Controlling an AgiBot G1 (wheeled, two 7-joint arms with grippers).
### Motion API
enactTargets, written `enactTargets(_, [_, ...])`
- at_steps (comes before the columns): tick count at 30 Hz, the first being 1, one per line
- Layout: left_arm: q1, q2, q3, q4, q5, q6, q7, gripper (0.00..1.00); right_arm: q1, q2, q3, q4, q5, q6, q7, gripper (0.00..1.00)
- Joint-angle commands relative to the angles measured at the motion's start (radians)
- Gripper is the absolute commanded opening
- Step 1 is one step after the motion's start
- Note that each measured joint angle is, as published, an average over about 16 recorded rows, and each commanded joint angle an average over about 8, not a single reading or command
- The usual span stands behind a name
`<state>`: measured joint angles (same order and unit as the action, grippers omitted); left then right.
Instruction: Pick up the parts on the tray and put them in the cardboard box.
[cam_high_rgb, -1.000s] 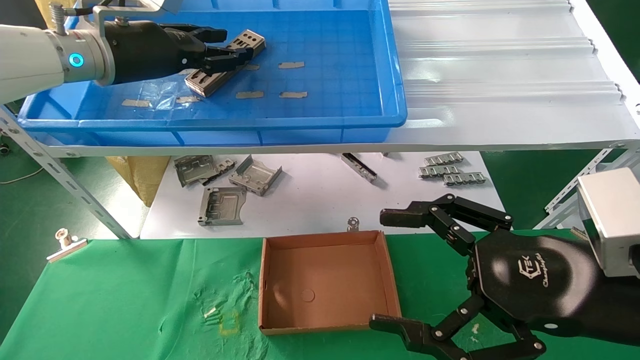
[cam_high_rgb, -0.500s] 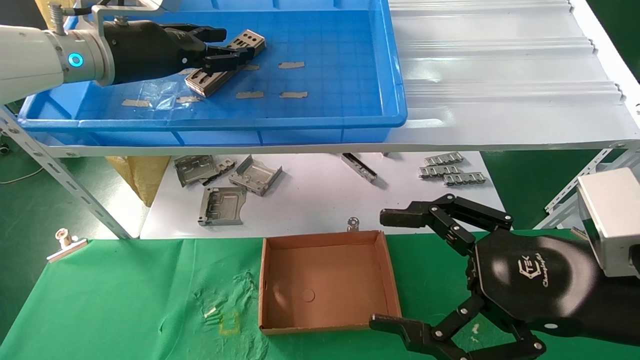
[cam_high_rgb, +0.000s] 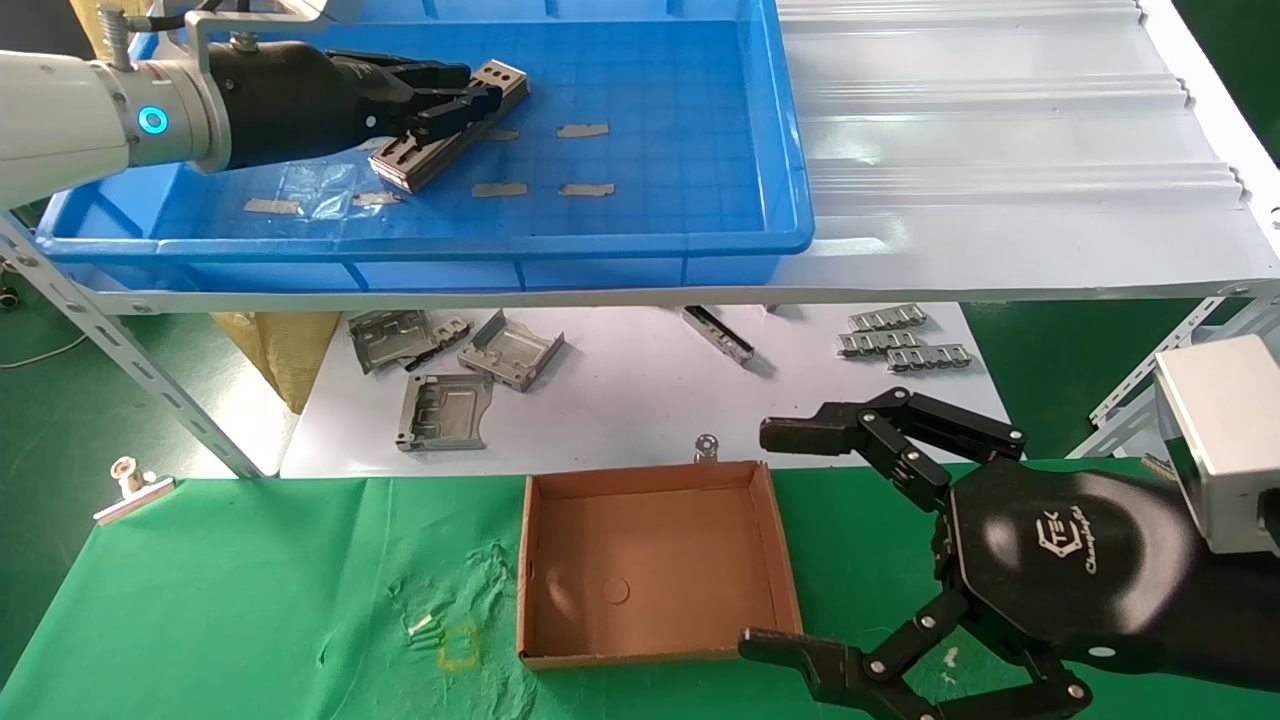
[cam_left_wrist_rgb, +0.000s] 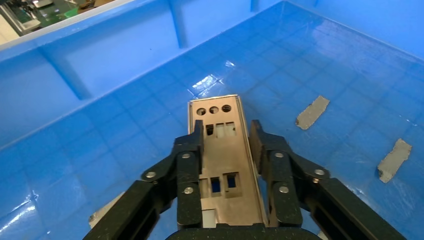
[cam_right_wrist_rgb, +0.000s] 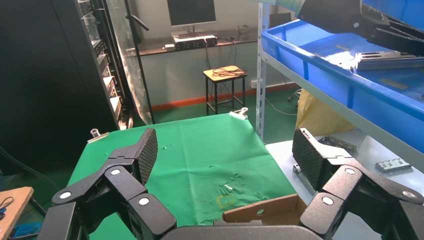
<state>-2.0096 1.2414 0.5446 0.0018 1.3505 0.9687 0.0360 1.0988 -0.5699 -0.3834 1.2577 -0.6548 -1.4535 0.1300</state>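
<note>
One finger of my left gripper is over the side of the top part. I should open it and take the top part by both its long edges (cam_left_wrist_rgb: 242, 117).
A stack of long silver-grey parts (cam_high_rgb: 408, 165) lies slanted in the left half of the blue tray (cam_high_rgb: 600, 245). My left gripper (cam_high_rgb: 472, 100) reaches into the tray from the left and is shut on the top part (cam_left_wrist_rgb: 222, 160), one finger on each long edge; the part still rests on the stack. The part's round-hole end pokes out past the fingertips (cam_left_wrist_rgb: 196, 137). The empty cardboard box (cam_high_rgb: 650, 560) sits on the green cloth below. My right gripper (cam_high_rgb: 775, 540) is open and empty, just right of the box (cam_right_wrist_rgb: 260, 211).
Under the tray's shelf a white board holds folded grey brackets (cam_high_rgb: 450, 370), one loose long plate (cam_high_rgb: 718, 333) and ridged strips (cam_high_rgb: 900, 345). A slanted metal shelf post (cam_high_rgb: 130, 370) stands at left, a clip (cam_high_rgb: 130, 485) on the cloth's corner.
My left gripper's fingers have closed in on the top part, and the hand has stayed in place. The right arm has not moved.
</note>
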Motion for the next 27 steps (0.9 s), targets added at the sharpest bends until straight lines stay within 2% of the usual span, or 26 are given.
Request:
enactTargets(1, [0.0, -0.001, 0.0, 0.0, 0.0, 0.001, -0.001, 0.0, 0.0, 0.0, 0.0, 0.0, 0.0, 0.0, 0.0, 1.0])
enactTargets(7, [-0.001, -0.002, 0.0, -0.002, 0.0, 0.007, 0.0, 0.0, 0.0, 0.0, 0.0, 0.0, 0.0, 0.0, 0.0, 1.0])
enactTargets(8, [-0.001, -0.002, 0.0, -0.002, 0.0, 0.007, 0.0, 0.05, 0.0, 0.0, 0.0, 0.0, 0.0, 0.0, 0.0, 1.0])
enactTargets(15, [-0.003, -0.006, 0.0, -0.011, -0.001, 0.026, 0.012, 0.93, 0.0, 0.0, 0.0, 0.0, 0.0, 0.0, 0.0, 1.0])
enactTargets(16, [-0.004, -0.008, 0.0, -0.013, 0.0, 0.031, 0.016, 1.0, 0.0, 0.0, 0.0, 0.0, 0.0, 0.0, 0.0, 1.0])
enactTargets(27, [-0.011, -0.028, 0.005, -0.041, 0.007, 0.116, 0.093, 1.0, 0.0, 0.0, 0.0, 0.0, 0.0, 0.0, 0.0, 1.0])
